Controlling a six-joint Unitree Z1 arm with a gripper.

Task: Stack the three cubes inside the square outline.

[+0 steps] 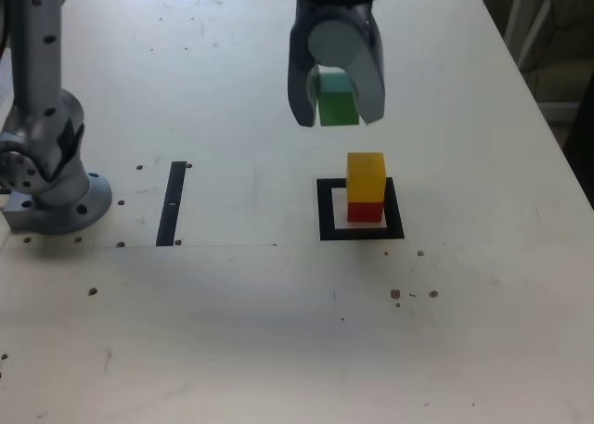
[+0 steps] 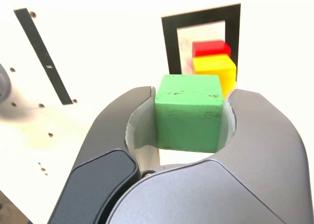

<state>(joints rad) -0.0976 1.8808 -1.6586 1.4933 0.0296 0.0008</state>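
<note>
My gripper is going to release the green cube, now held in the air above the table, on top of the yellow cube (image 1: 369,160) (image 2: 214,64), so that it becomes the highest block of the stack.
My gripper (image 1: 337,116) is shut on the green cube (image 1: 337,101), held in the air above the table, up and slightly to the exterior view's left of the stack. The wrist view shows the green cube (image 2: 189,111) clamped between both jaws. Inside the square outline (image 1: 325,211) the yellow cube (image 1: 366,176) sits on the red cube (image 1: 365,212). From the wrist, the yellow cube (image 2: 216,69) and red cube (image 2: 210,48) show just past the green one, within the square outline (image 2: 169,42).
A straight black tape strip (image 1: 173,202) lies to the exterior view's left of the outline. The arm's grey base (image 1: 48,178) stands at the far left. Small screw holes dot the white table (image 1: 278,331), whose right edge runs near the frame's side.
</note>
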